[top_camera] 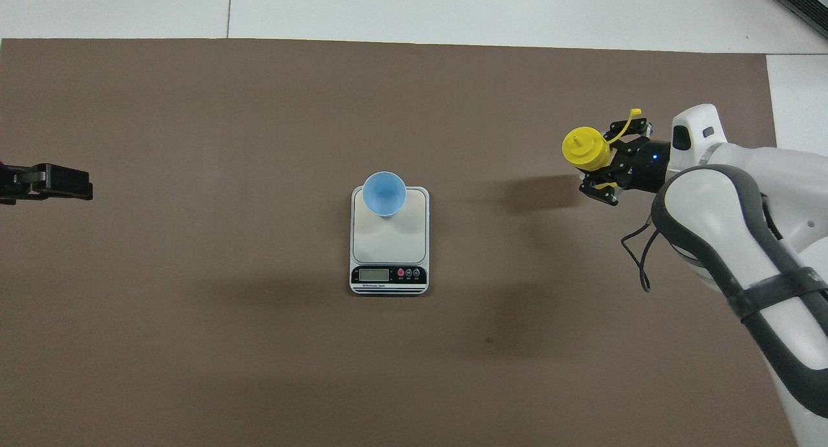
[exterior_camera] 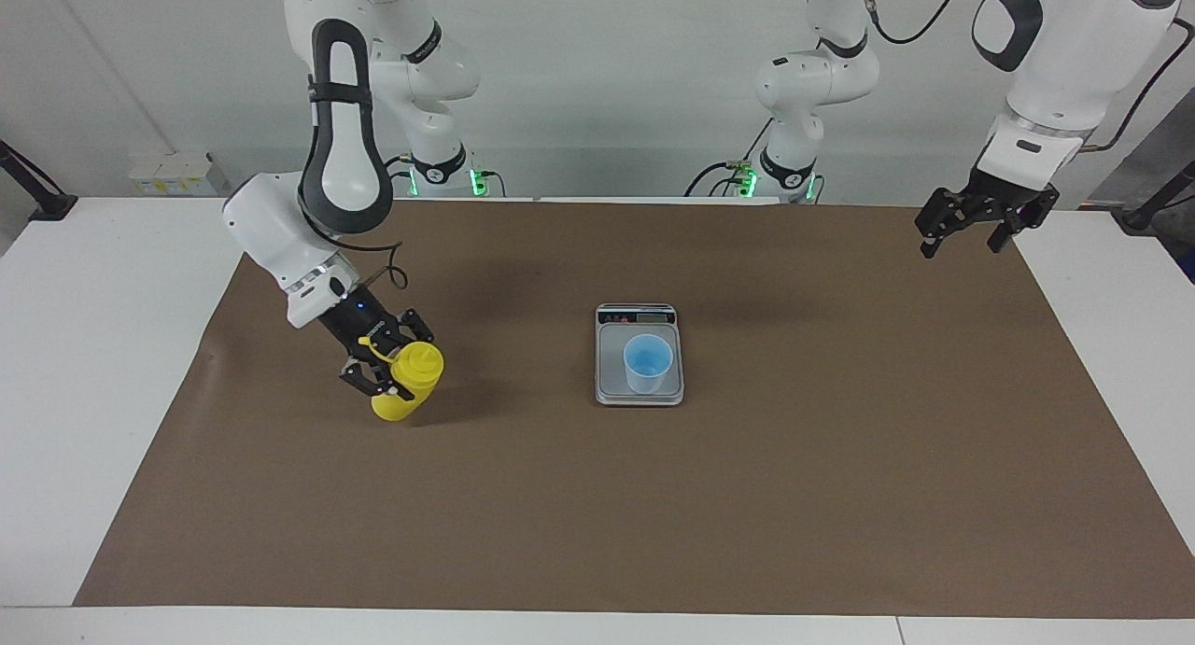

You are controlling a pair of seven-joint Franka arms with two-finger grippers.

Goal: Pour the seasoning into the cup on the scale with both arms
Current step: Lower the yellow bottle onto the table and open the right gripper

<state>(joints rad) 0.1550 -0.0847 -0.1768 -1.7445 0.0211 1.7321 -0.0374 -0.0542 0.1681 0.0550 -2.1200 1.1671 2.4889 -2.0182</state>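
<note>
The yellow squeeze bottle, now held nearly upright over the mat, will go upright on the brown mat point(top_camera: 610, 195) below my right gripper's fingers, where I should stand it level with the light-blue cup.
My right gripper point(exterior_camera: 381, 372) is shut on the seasoning, a yellow squeeze bottle point(exterior_camera: 408, 385), over the brown mat toward the right arm's end of the table. The bottle point(top_camera: 584, 148) stands nearly upright, tilted a little, nozzle up, its cap strap hanging loose. Its base is at the mat or just above it; I cannot tell which. The light-blue cup point(exterior_camera: 647, 362) stands upright on the grey scale point(exterior_camera: 609, 370) at the table's middle, on the part of the plate farthest from the robots point(top_camera: 384, 193). My left gripper point(exterior_camera: 976, 220) waits open in the air at the left arm's end.
A brown mat point(exterior_camera: 747, 496) covers most of the white table. The scale's display strip point(top_camera: 388, 275) faces the robots. Small white boxes point(exterior_camera: 177, 174) sit by the wall at the right arm's end.
</note>
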